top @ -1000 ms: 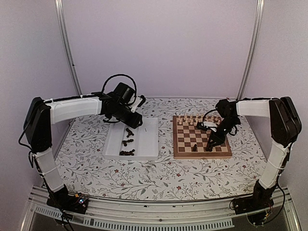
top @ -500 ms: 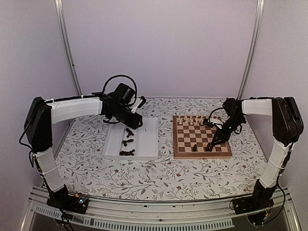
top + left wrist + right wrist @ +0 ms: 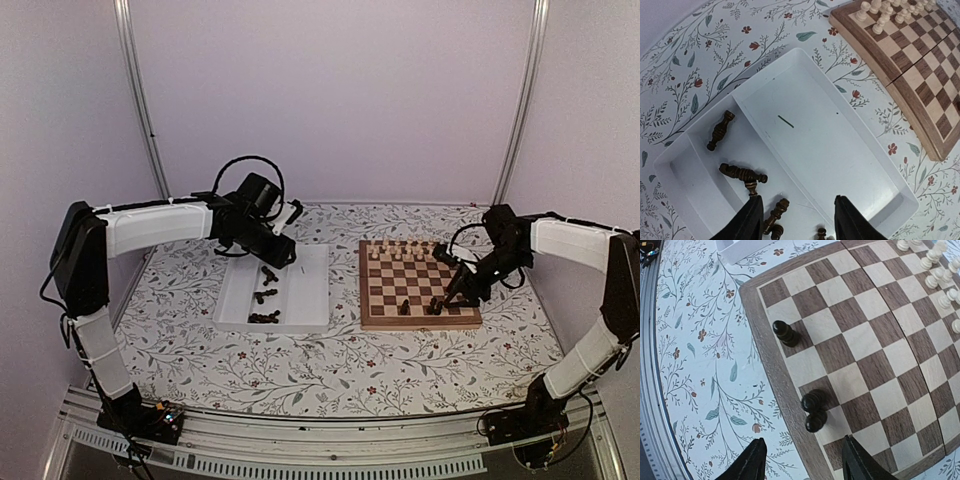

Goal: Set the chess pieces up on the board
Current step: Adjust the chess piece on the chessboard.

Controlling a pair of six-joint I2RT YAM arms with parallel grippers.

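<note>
The short dark chess piece (image 3: 259, 299) (image 3: 776, 231) that lies against a longer one, in the middle group inside the white tray, will be gripped by my left gripper.
The board (image 3: 420, 285) lies at the right, with pale figures along its far edge. Three dark chess pieces stand on its near rows: one alone (image 3: 785, 333) and two close together (image 3: 812, 401), also seen from above (image 3: 435, 305). My right gripper (image 3: 805, 465) hangs open just off the pair, holding nothing; from above it sits at the board's near right (image 3: 452, 297). My left gripper (image 3: 799, 222) is open over the white tray (image 3: 850, 150), above several dark pieces lying on their sides (image 3: 742, 174). Nothing sits between its fingers.
The white tray (image 3: 300, 295) sits left of the board on the flowered tablecloth, divided into three compartments, with its dark pieces (image 3: 265, 317) in the middle one. Pale wooden figures (image 3: 940, 275) line the board's far rows. A metal rail runs along the table's near edge.
My right gripper has opened and drawn back to the right, leaving a dark piece standing on the board's near row. The left arm has not moved.
</note>
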